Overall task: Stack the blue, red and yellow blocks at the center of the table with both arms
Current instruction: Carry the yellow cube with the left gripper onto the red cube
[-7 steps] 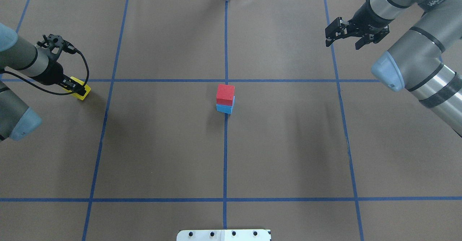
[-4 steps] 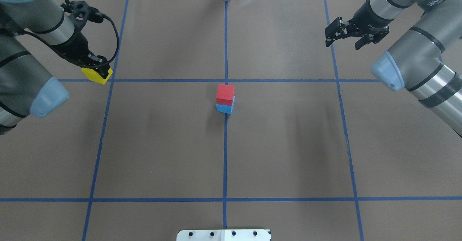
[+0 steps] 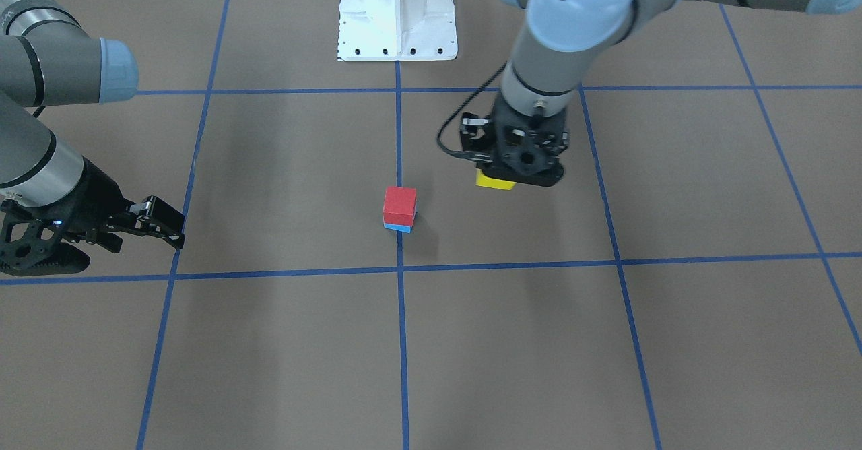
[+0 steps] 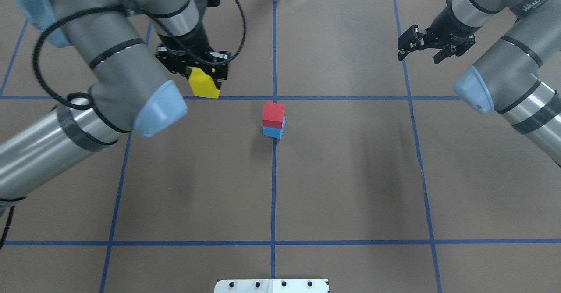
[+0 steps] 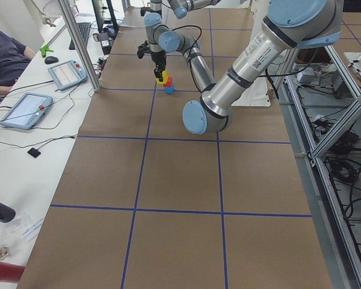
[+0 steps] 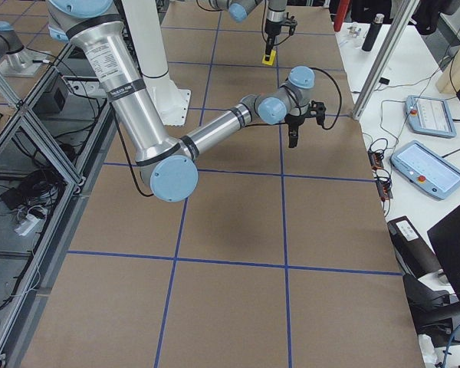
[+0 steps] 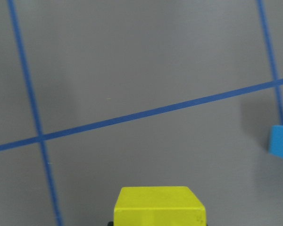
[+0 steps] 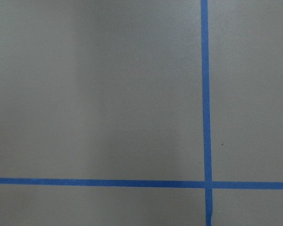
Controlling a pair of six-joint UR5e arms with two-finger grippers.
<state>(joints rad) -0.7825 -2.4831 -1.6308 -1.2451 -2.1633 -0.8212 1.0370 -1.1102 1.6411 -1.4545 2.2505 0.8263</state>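
The yellow block, now in the air to my left of the stack, will be let go by my left gripper on top of the red block (image 3: 400,203), squarely above the blue block.
A red block (image 4: 273,114) sits on a blue block (image 4: 272,132) at the table's centre; the pair also shows in the front view (image 3: 399,205). My left gripper (image 4: 202,79) is shut on the yellow block (image 4: 202,83) and holds it in the air, left of and behind the stack. The yellow block also shows in the front view (image 3: 495,181) and the left wrist view (image 7: 159,205). The blue block's edge (image 7: 280,141) shows at that view's right. My right gripper (image 4: 421,47) is open and empty at the far right. It also shows in the front view (image 3: 145,226).
Blue tape lines (image 4: 274,174) divide the brown table into squares. The robot's white base plate (image 4: 271,285) sits at the near edge. A cable (image 4: 236,16) loops off the left wrist. The right wrist view shows only bare table and tape (image 8: 206,117).
My left arm has lifted the yellow block and carried it from the far left toward the centre stack. My right arm has barely moved.
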